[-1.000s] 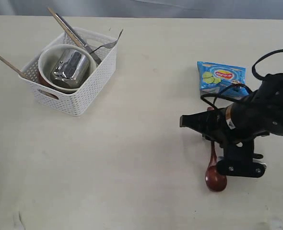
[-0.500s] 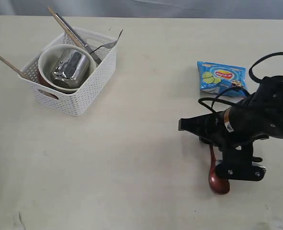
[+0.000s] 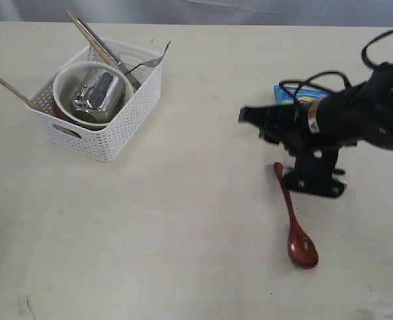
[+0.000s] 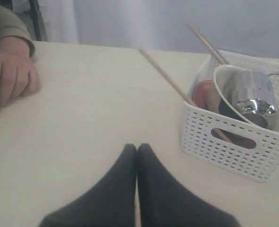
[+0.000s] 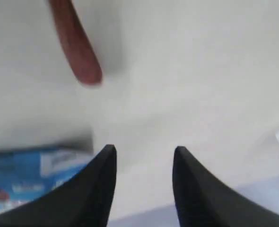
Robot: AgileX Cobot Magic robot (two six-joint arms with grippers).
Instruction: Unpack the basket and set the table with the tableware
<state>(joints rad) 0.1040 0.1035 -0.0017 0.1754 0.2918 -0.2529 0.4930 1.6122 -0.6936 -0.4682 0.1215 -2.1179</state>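
Note:
The upper part of the chopstick (image 4: 155, 64) that leans out of the basket away from the knife is next, so my left gripper should go there and close on it.
The white basket (image 3: 106, 137) stands at the far left of the table (image 3: 183, 200). It holds a cream bowl (image 3: 63, 77) with a steel cup (image 3: 98, 92) in it, a knife (image 3: 100, 45), a fork (image 3: 150, 63), chopsticks (image 3: 6, 85) and a red-brown plate (image 4: 203, 92). The red-brown wooden spoon (image 3: 295, 223) lies alone on the table at the right. My right gripper (image 3: 311, 185) hovers just beyond the spoon's handle (image 5: 78, 52); it is open (image 5: 144, 151) and holds nothing. My left gripper (image 4: 137, 147) is shut and empty, short of the basket (image 4: 234, 142).
A blue snack packet (image 3: 296, 93) lies behind the right arm, also beside the right fingers (image 5: 30, 170). A person's hand (image 4: 9, 80) rests on the table near the left gripper.
My right gripper has opened, let go of the spoon and pulled up and away toward the far side. The spoon now lies free on the table. The left gripper stayed still.

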